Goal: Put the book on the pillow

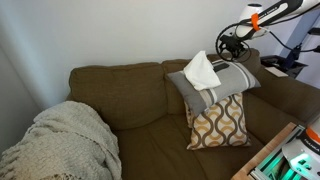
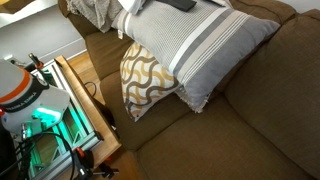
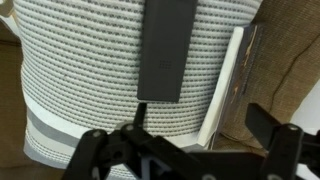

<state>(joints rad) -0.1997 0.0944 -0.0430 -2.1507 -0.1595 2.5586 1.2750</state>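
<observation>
The book stands between the grey striped pillow and the back of the couch, and I will close my gripper on the book's white upper edge (image 1: 218, 56) (image 3: 221, 92) there.
A white cloth (image 1: 202, 70) leans on the left end of the grey striped pillow (image 1: 228, 78) on the brown couch. In the wrist view a book (image 3: 230, 85) lies along the right edge of the striped pillow (image 3: 80, 70). My gripper (image 1: 233, 42) hangs above the pillow's right end, apart from the book. In the wrist view its jaws (image 3: 190, 150) are open and empty. The pillow also shows in an exterior view (image 2: 205, 50), with the white cloth (image 2: 135, 9) at its top.
A dark flat rectangular object (image 3: 166, 50) lies on the striped pillow. A brown-and-white patterned pillow (image 1: 220, 122) leans under it. A beige blanket (image 1: 65, 140) covers the couch's other end. A wooden-framed stand (image 2: 85, 100) with equipment stands beside the couch.
</observation>
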